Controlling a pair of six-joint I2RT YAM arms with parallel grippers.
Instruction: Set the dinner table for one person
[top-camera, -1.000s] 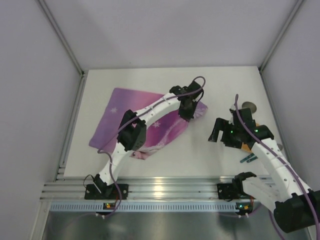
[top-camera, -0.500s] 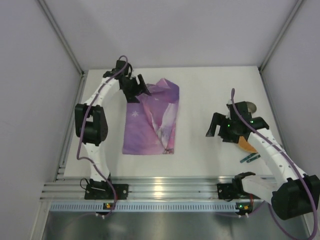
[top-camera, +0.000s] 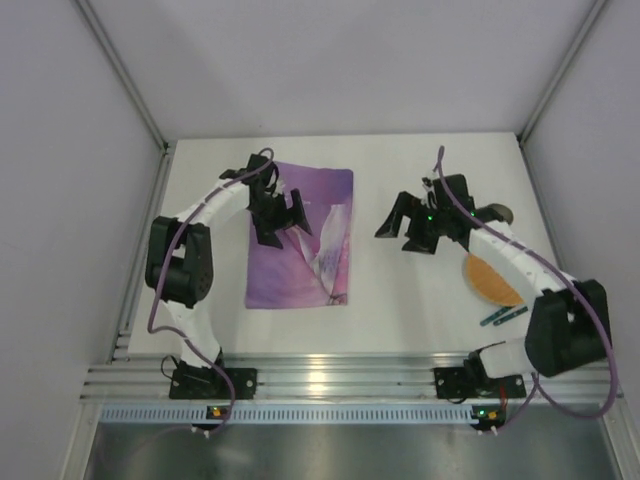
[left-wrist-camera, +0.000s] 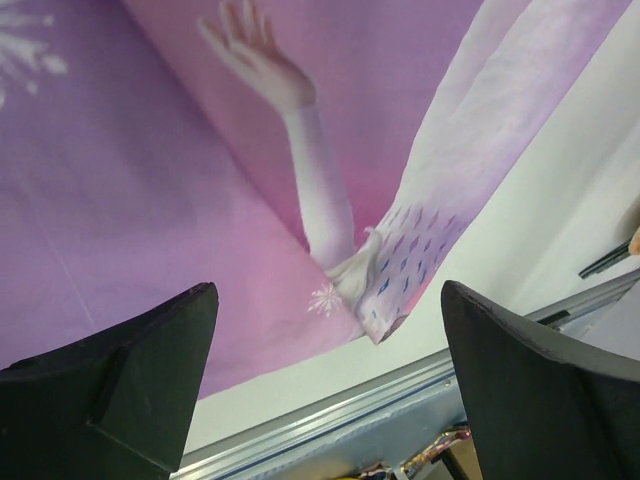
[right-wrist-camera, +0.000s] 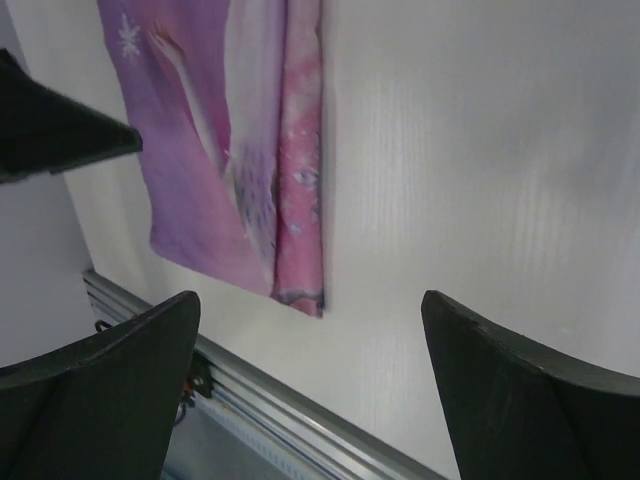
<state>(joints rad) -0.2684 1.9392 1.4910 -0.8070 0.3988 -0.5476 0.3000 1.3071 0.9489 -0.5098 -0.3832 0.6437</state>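
I will close my right gripper on the folded part's far corner (top-camera: 344, 207), at the far end of the white print, so that the purple placemat can be unfolded.
The purple printed placemat (top-camera: 300, 265) lies on the white dinner table (top-camera: 400, 300), left of centre, with its right strip folded over (right-wrist-camera: 300, 180). My left gripper (top-camera: 283, 215) hovers over the mat's far half, open, with nothing between its fingers (left-wrist-camera: 110, 390); below it the mat (left-wrist-camera: 180, 180) shows a printed arm and dress. My right gripper (top-camera: 400, 225) is open and empty just right of the mat, above bare table (right-wrist-camera: 480, 200). Through its wrist view the mat's (right-wrist-camera: 200, 150) near right corner is visible.
An orange plate (top-camera: 490, 280) lies at the right, with teal cutlery (top-camera: 503, 316) nearer the front edge and a dark round dish (top-camera: 497, 211) behind the right arm. A metal rail (top-camera: 320, 378) runs along the near edge. Walls close in on both sides.
My left gripper has opened and let go of the placemat, which now lies folded over on the table. My right arm has swung left towards the mat, uncovering the orange plate.
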